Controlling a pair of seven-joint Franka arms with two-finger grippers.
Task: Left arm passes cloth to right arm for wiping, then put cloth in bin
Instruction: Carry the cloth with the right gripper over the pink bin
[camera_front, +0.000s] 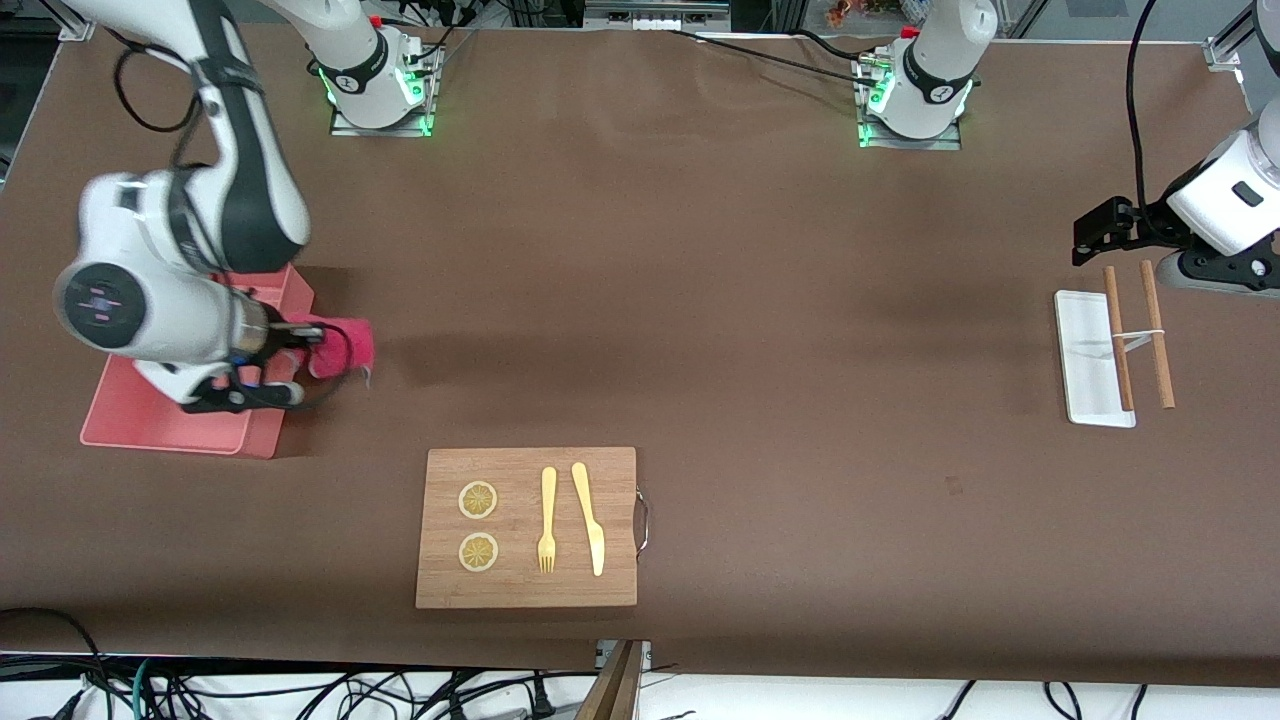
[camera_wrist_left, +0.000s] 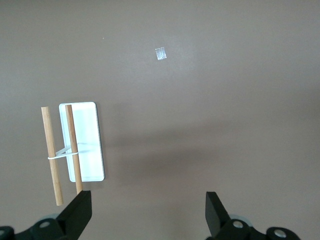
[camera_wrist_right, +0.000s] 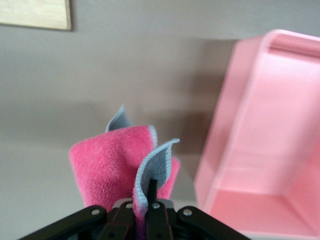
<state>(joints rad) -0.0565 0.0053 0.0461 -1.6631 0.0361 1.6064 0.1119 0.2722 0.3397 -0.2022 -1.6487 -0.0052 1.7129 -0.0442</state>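
The robot's right gripper will release the magenta-pink cloth on the bottom of the pale pink bin (camera_front: 230, 356) (camera_wrist_right: 287, 154), close to its middle.
The magenta-pink cloth (camera_front: 345, 345) hangs bunched in my right gripper (camera_front: 308, 350), whose fingers are shut on it. It hangs in the air just beside the rim of the pale pink bin (camera_front: 262, 437), on the side toward the left arm's end of the table. In the right wrist view the cloth (camera_wrist_right: 112, 165) shows a grey-blue edge and is pinched in the gripper (camera_wrist_right: 146, 197), with the bin (camera_wrist_right: 265, 150) close alongside. My left gripper (camera_front: 1092, 232) waits, open and holding nothing, over the left arm's end of the table; its view shows only table between the gripper's (camera_wrist_left: 148, 210) fingers.
A wooden cutting board (camera_front: 527, 580) with two lemon slices, a fork and a knife lies nearer the front camera. A small white tray (camera_front: 1085, 350) with two wooden sticks (camera_front: 1157, 345) joined by a band lies under the left gripper. The right arm's body covers part of the bin.
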